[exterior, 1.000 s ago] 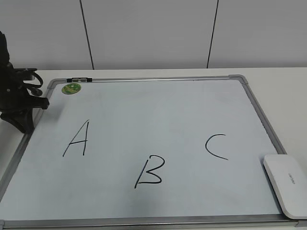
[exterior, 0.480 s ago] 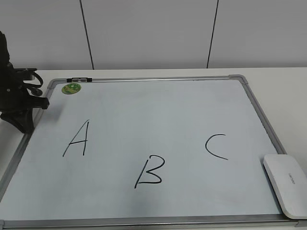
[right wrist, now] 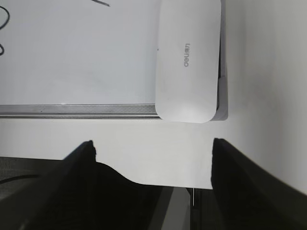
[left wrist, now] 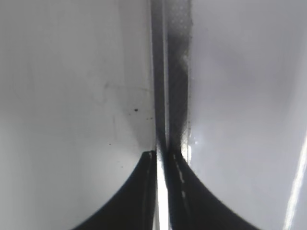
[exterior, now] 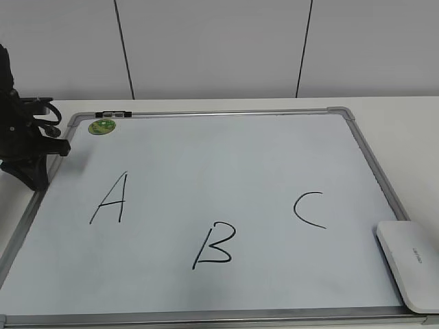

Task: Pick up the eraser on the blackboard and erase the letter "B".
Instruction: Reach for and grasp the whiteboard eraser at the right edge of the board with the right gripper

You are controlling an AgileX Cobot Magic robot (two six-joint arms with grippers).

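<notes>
Next, my right gripper closes on the printed middle (exterior: pixel 416 257) (right wrist: pixel 187 55) of the white eraser. Its fingers will be against the eraser's two long sides.
The blackboard (exterior: pixel 226 157) is a white dry-erase board with a silver frame, lying flat on the table. The black letter "B" (exterior: pixel 214 247) is at its near middle. The white eraser (exterior: pixel 410 264) lies on the board's near right corner, overlapping the frame. In the right wrist view the eraser (right wrist: pixel 188 62) lies beyond my right gripper (right wrist: pixel 152 143), which is open, empty and over the table short of the board's frame (right wrist: pixel 72 111). My left gripper (exterior: pixel 33 175) is shut and empty at the board's left edge; it also shows in the left wrist view (left wrist: pixel 160 154).
A black "A" (exterior: pixel 111 199) is at the left and a black "C" (exterior: pixel 309 209) at the right of the board. A small round green magnet (exterior: pixel 102 126) and a small dark clip (exterior: pixel 113 114) sit at the far left corner. A white wall stands behind.
</notes>
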